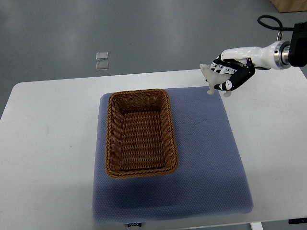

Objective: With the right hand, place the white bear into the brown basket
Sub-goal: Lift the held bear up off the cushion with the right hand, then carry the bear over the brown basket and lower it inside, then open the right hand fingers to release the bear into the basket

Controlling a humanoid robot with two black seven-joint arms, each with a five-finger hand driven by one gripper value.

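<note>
The robot's right gripper needs to set the white bear down in the brown basket's far half (128, 128), near the side of the basket opposite the robot's arm.
The white bear (211, 79) hangs in the air above the far right corner of the blue mat, gripped by my right hand (230, 72), whose black and white fingers are curled around it. Part of the bear is hidden inside the hand; its head and a leg stick out to the left and below. The brown wicker basket (113, 139) stands on the mat to the left of and nearer than the hand, with nothing inside it. My right arm comes in from the upper right edge. No left arm shows.
A blue mat (206, 158) covers the middle of the white table (48, 143). Two small clear squares (101, 61) lie on the grey floor beyond the table. A brown box corner (290, 5) shows at the top right.
</note>
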